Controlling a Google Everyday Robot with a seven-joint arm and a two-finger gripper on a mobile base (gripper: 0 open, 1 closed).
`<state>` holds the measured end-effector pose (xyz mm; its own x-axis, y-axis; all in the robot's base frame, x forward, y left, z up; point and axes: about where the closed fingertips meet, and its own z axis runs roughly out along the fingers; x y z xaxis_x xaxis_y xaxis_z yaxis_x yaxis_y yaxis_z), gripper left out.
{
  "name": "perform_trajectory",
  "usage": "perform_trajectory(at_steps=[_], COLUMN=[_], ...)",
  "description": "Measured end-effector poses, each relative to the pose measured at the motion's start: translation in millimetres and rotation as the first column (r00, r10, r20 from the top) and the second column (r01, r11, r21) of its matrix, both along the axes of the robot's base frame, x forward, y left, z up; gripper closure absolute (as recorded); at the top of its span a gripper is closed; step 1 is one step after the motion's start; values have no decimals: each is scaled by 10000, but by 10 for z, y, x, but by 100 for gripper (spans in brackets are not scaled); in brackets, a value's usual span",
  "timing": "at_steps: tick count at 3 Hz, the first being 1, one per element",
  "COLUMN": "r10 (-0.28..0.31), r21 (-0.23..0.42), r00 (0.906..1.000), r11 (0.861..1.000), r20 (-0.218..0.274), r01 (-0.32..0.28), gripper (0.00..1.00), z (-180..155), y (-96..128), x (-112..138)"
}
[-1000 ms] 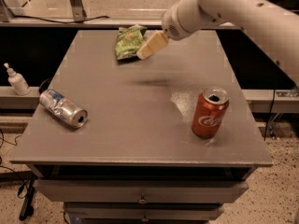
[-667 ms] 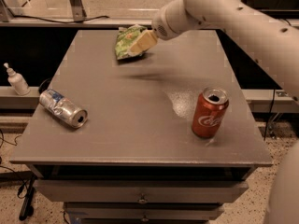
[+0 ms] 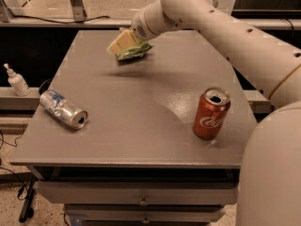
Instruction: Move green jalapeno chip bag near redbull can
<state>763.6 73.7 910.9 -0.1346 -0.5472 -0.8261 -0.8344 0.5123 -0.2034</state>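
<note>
Next, I pull back and take the bag (image 3: pixel 138 51) by its body before I carry it, because my gripper's fingers reach past the edge of the green jalapeno chip bag.
The green jalapeno chip bag (image 3: pixel 135 51) is crinkled and lies on the far part of the grey table (image 3: pixel 141 126). My gripper (image 3: pixel 121 43), with pale yellow fingers, is open over the bag. The arm reaches in from the upper right. The redbull can (image 3: pixel 63 109), silver with blue patches and dented, lies on its side near the table's front left, its mouth facing right and forward. It is well apart from the bag.
A red cola can (image 3: pixel 211 113) stands upright at the front right of the table. A small white bottle (image 3: pixel 17 81) stands on a ledge left of the table. Drawers are below the table's front edge.
My gripper moved left over the chip bag, staying open, and has not lifted it off the table. The two cans have not moved.
</note>
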Motion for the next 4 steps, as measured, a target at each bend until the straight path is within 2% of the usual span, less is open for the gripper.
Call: perform_trajectory(at_steps=[1,2,4], r10=[267,228,-642], r21=[283,252,-783], r00=[9996,9997,9978], r11=[9992,9994,9950], r20=[-75,-97,-165], r01=[-264,-225,627], gripper=[0,0,0], z=[-32,-33,-62], y=[250,188,-548], x=[51,40,47])
